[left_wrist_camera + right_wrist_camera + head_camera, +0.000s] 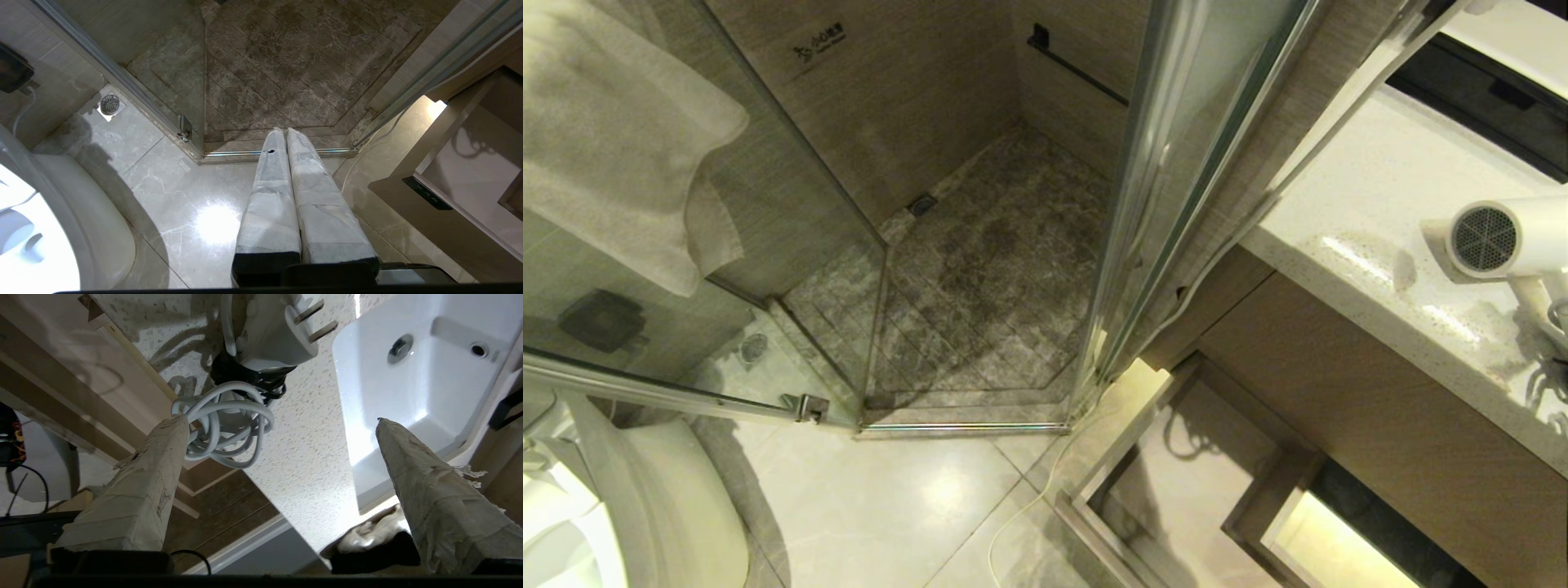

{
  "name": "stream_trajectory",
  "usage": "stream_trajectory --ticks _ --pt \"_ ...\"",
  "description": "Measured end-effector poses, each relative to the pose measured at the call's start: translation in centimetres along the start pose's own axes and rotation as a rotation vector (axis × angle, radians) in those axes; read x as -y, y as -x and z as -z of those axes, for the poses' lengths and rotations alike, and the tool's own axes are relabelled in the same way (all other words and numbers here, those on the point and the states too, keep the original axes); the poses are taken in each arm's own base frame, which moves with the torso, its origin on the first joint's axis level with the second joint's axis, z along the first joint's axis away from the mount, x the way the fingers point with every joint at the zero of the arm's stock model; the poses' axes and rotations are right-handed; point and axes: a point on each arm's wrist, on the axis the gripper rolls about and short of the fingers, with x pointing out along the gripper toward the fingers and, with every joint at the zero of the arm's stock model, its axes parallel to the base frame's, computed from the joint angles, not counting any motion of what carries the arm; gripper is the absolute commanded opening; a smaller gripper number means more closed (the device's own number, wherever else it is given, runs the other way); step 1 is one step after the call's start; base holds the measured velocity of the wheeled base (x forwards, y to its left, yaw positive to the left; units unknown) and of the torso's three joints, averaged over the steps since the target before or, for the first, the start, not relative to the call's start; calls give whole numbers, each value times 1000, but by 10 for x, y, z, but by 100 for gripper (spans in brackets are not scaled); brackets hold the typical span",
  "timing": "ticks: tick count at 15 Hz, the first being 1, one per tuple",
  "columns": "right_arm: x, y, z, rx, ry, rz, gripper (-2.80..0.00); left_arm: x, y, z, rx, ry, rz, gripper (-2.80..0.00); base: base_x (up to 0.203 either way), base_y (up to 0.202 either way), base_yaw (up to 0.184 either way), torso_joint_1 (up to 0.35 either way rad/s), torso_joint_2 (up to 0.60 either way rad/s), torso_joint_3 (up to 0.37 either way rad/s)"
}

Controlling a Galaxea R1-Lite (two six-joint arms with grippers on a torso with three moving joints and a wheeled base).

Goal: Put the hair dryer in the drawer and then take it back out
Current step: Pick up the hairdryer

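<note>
My right gripper grips the handle of the white hair dryer [1530,293] next, just below the hair dryer's round body and above the plug.
The white hair dryer [1503,237] rests on the speckled countertop [1364,196] at the far right of the head view, its round dark grille facing me. In the right wrist view its coiled white cord [224,433] and plug [278,330] lie near the counter's front edge. My right gripper [280,419] stands open above the counter, nothing between its fingers, one fingertip [175,428] right beside the coil. The drawer [1184,482] stands pulled out below the counter, its pale inside bare. My left gripper [282,130] hangs shut over the floor, holding nothing.
A white sink [408,375] is set into the counter beside the right gripper. A glass shower enclosure [792,269] with a towel [605,139] hung on it fills the left and middle. A toilet [605,506] sits at the lower left. A thin cable [1021,506] runs across the floor tiles.
</note>
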Motion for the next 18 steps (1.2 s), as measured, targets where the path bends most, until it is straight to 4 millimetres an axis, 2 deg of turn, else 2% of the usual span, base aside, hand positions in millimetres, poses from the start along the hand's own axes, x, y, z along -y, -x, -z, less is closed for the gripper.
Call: stream_trajectory --ticks 7,13,18 --pt "-14 -28 6 -98 -100 -92 0 0 0 0 0 0 0 -280 0 0 0 0 0 0" --pt "-17 -54 -10 -46 -197 -191 0 0 0 0 0 0 0 -280 0 0 0 0 0 0" --pt "-11 -64 -17 -23 -231 -164 0 0 0 0 0 0 0 -280 0 0 0 0 0 0"
